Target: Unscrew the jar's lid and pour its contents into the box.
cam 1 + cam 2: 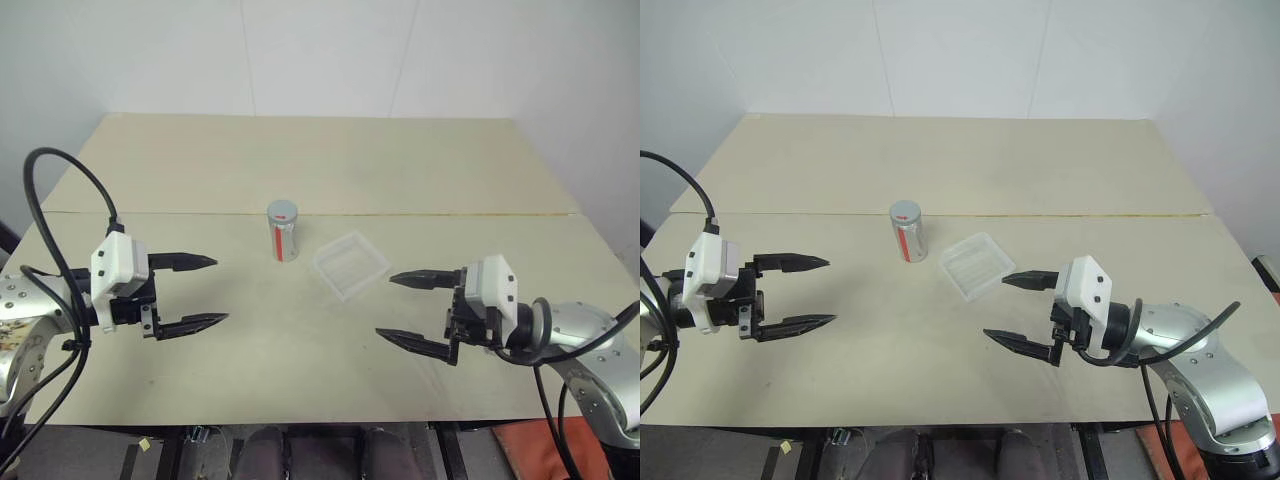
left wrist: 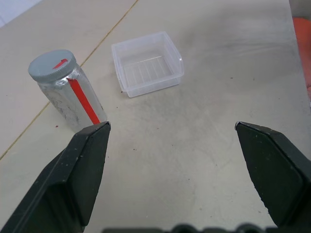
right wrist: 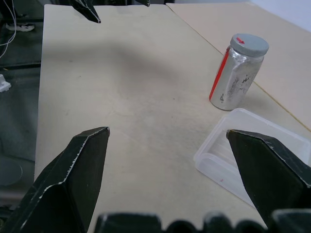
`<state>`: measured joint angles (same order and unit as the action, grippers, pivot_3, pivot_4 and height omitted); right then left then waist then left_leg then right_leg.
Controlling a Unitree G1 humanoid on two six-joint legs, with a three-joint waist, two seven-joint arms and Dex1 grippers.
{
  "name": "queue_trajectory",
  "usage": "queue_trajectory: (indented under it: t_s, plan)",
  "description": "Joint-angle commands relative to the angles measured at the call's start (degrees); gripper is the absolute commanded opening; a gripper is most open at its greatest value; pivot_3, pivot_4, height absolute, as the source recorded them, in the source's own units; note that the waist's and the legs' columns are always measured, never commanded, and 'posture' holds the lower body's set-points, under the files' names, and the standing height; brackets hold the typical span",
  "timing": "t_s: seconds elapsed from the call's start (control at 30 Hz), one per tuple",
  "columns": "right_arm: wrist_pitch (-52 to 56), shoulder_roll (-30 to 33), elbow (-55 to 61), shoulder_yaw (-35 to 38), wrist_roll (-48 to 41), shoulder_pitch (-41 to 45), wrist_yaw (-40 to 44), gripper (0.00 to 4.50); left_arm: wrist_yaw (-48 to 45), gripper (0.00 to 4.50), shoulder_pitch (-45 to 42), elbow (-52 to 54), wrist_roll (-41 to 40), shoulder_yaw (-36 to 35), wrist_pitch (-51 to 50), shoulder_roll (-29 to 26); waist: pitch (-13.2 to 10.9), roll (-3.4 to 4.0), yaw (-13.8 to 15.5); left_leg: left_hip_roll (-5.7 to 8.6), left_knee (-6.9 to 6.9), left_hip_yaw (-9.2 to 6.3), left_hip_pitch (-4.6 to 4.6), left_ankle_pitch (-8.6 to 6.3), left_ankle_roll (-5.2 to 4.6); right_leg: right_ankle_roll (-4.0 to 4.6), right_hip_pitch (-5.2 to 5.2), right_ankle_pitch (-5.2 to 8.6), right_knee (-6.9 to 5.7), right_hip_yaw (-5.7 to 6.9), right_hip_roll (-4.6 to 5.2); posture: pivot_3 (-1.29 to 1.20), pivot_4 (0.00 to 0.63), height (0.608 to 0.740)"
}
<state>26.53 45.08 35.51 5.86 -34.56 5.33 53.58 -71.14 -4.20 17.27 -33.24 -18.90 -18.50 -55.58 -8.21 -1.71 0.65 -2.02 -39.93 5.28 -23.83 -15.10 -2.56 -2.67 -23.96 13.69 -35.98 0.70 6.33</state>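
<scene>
The silvery jar is next for my left gripper, which should go to it and grip the jar's body (image 1: 284,242) (image 2: 77,102) below the grey lid, leaving the lid free.
The silvery jar (image 1: 283,233) with a red stripe stands upright near the middle of the table, and its grey lid (image 1: 283,210) sits on top. Just to its right lies the clear plastic box (image 1: 350,264), which looks empty. The contents are hidden inside the jar. My left gripper (image 1: 207,291) hovers open to the left of the jar, fingers pointing right, nothing between them. My right gripper (image 1: 397,307) hovers open to the right of the box and nearer the table's front edge, fingers pointing left, holding nothing. The jar (image 2: 69,90) and the box (image 2: 148,63) also show in the left wrist view.
The beige table (image 1: 300,160) has a seam (image 1: 450,213) running across it just behind the jar. A white wall rises behind the table's far edge. A black cable (image 1: 60,190) loops over my left arm.
</scene>
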Motion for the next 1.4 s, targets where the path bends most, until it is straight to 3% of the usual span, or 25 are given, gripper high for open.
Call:
queue_trajectory:
  t_s: [0.03,0.53,0.83,1.13,1.4]
  plan:
    - [-1.2,0.6,1.6,1.9,-0.9,0.4,0.4,4.50,0.8,4.48,0.4,1.5,0.2,-1.4,1.4,0.3,0.0,0.00,0.0,0.00,0.00,0.00,0.00,0.00,0.00,0.00,0.00,0.00,0.00,0.00,0.00,0.00,0.150,0.740]
    - [-1.4,0.5,-1.8,-0.4,1.3,5.1,1.3,4.50,5.2,4.48,-3.4,-1.1,3.4,0.5,4.2,2.2,0.0,0.00,0.1,0.01,0.00,0.00,0.00,0.00,0.00,0.00,0.01,0.00,0.00,0.00,0.00,0.00,0.150,0.740]
    - [-0.4,1.8,-0.2,1.9,-0.2,4.2,1.2,4.50,6.7,4.48,-2.9,-1.2,4.3,1.5,4.8,4.2,0.0,0.00,0.0,0.01,0.06,0.02,0.00,0.01,0.02,0.00,0.00,-0.01,-0.05,0.01,0.00,0.00,0.150,0.740]
    - [0.5,2.4,1.2,3.3,-0.8,3.2,-0.6,4.50,37.0,4.48,-4.0,5.8,11.5,8.8,-4.0,24.3,0.0,-0.05,0.2,0.05,0.01,-0.17,0.13,-0.01,-0.01,-0.03,0.34,-0.04,-0.06,0.09,0.03,0.00,0.150,0.740]
    - [0.8,2.3,1.6,3.1,-0.7,3.3,-1.9,4.50,53.3,4.48,-4.9,8.1,17.4,14.5,-7.4,38.1,0.0,-0.06,0.1,0.05,0.08,-0.22,0.56,-0.03,-0.04,-0.02,0.75,-0.03,0.18,0.09,0.04,0.00,0.150,0.740]
